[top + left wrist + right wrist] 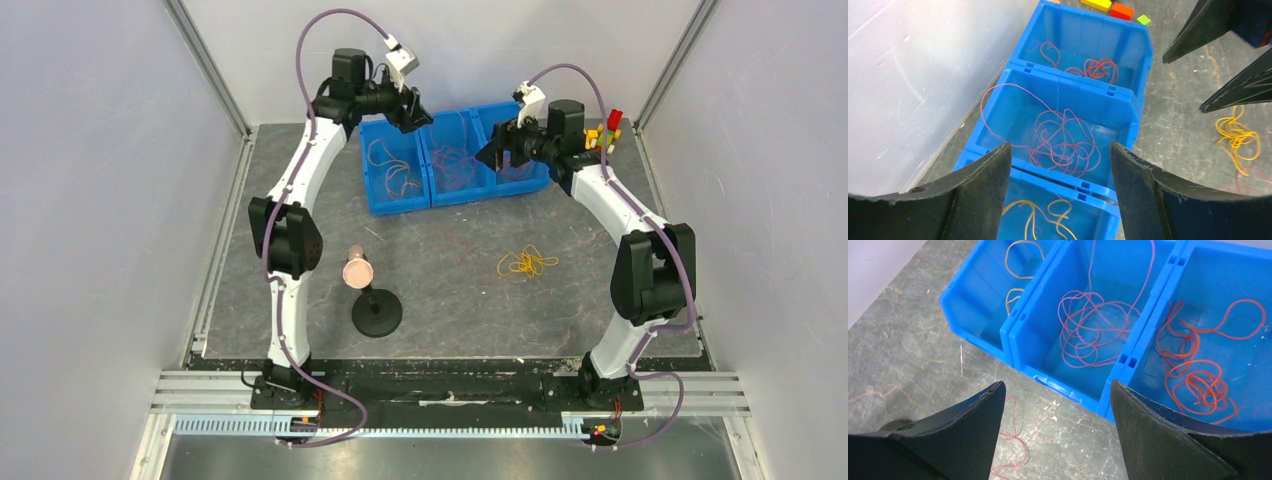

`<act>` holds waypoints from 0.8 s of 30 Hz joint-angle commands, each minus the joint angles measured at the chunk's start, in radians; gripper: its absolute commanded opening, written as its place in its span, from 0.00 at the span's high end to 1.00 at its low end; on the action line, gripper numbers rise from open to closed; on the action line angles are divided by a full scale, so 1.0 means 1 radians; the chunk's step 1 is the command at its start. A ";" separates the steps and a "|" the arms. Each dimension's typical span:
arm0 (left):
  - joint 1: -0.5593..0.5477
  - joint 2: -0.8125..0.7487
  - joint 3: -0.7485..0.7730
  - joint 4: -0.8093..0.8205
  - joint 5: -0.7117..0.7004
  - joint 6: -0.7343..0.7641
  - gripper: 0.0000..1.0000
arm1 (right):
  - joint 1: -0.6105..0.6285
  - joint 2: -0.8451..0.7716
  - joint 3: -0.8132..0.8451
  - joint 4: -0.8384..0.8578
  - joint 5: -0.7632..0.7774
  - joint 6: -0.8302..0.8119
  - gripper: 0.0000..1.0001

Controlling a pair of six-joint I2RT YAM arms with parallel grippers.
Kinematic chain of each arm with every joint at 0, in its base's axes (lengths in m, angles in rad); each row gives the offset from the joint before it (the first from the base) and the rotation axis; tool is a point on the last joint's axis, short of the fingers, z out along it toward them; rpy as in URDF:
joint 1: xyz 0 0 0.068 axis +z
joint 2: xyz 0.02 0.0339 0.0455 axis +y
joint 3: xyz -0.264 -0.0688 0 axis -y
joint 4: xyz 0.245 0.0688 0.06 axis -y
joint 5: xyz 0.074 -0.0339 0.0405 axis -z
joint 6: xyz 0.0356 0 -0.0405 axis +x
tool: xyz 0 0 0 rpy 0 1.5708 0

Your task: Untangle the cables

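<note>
I will move my right gripper over to the mat next, and there I will close it on the bunched middle of the yellow tangle [530,262].
Three blue bins [452,196] stand in a row at the back. The left bin holds a yellow cable [1018,262], which also shows in the left wrist view [1040,215]. The middle bin holds a purple-pink cable [1063,142] [1093,325], and the right bin an orange-red cable [1198,370] [1098,67]. A yellow tangle [524,263] [1238,137] lies on the mat. A thin red-pink strand [1013,440] lies on the mat before the bins. My left gripper [414,112] [1060,147] hangs open and empty above the bins. My right gripper [494,155] [1058,385] is open and empty at the bins' front edge.
A black round-based stand with a pink disc head [375,310] is on the mat near the left arm. Coloured blocks [605,130] [1113,7] sit at the back right corner. White walls enclose the mat on three sides.
</note>
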 commanded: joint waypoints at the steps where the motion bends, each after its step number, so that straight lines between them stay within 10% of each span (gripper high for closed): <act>1: 0.028 -0.167 0.004 -0.096 0.007 -0.094 0.21 | 0.001 -0.027 0.066 -0.113 -0.028 -0.138 0.21; 12: 0.123 -0.501 -0.205 -0.363 -0.060 -0.085 0.19 | 0.000 -0.279 -0.218 -0.743 0.114 -0.688 0.18; 24: 0.114 -0.670 -0.489 -0.318 -0.026 -0.123 0.18 | 0.010 -0.190 -0.444 -0.540 0.324 -0.617 0.23</act>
